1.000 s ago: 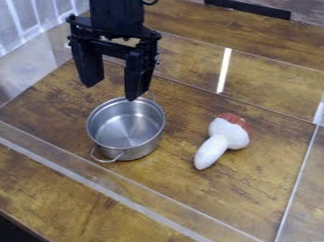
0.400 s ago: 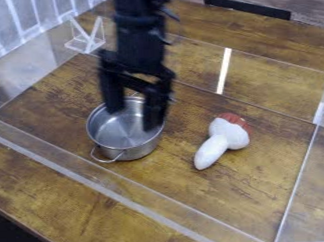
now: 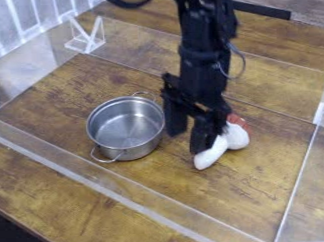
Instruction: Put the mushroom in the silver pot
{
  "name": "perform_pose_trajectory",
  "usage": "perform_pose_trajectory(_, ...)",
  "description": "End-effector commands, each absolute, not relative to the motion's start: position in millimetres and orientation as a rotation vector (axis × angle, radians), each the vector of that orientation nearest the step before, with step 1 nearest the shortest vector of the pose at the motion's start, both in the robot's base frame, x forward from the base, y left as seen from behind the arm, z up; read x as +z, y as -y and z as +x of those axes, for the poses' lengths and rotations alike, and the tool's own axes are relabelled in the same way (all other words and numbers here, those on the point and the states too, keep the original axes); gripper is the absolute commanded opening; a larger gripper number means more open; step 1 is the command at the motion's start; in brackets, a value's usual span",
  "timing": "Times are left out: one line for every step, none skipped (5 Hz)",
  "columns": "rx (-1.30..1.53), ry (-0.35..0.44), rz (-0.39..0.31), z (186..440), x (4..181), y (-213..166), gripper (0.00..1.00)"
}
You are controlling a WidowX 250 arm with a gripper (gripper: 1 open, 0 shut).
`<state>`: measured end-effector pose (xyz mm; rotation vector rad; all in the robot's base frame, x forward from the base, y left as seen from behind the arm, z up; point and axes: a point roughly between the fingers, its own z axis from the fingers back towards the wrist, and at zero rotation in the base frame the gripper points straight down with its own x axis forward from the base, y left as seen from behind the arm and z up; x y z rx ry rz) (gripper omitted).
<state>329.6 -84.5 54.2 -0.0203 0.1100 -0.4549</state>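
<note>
My gripper's fingers sit too far to the pot side of the mushroom. Next, I open, shift away from the pot and close around the mushroom's middle [image 3: 227, 144].
The mushroom [image 3: 207, 158] lies on the wooden table to the right of the silver pot [image 3: 126, 146], its white stem toward the front and its red-brown cap [image 3: 237, 120] toward the back. My gripper [image 3: 195, 140] points straight down just left of the mushroom's middle, by its stem, and its dark fingers [image 3: 178, 120] reach down toward the table. One finger stands on the pot side and the other covers part of the stem. The jaws look narrower than before, but I cannot make out whether they press on the mushroom. The pot is upright with nothing in it.
Low clear acrylic walls [image 3: 73, 166] fence the work area at the front, left and right. A small clear acrylic bracket [image 3: 82, 38] sits at the back left corner of the fence. A bright glare strip [image 3: 224, 71] lies on the wood behind the arm.
The gripper has swung from above the pot to the right and come down over the mushroom, rolling its wrist. Its jaws have narrowed. Pot and mushroom have not moved.
</note>
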Motion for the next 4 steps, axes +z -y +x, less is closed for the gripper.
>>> perform_pose_trajectory(-0.531, -0.03, -0.031, 342.2, 58.1, 105.1, 1.0)
perform_pose_trajectory(-0.549, -0.019, -0.04, 350.5, 47.1, 112.4, 1.0)
perform_pose_trajectory(-0.569, -0.012, -0.051, 357.2, 50.2, 99.2, 0.0)
perform_pose_trajectory(-0.575, -0.006, -0.069, 361.5, 58.9, 86.5, 0.0)
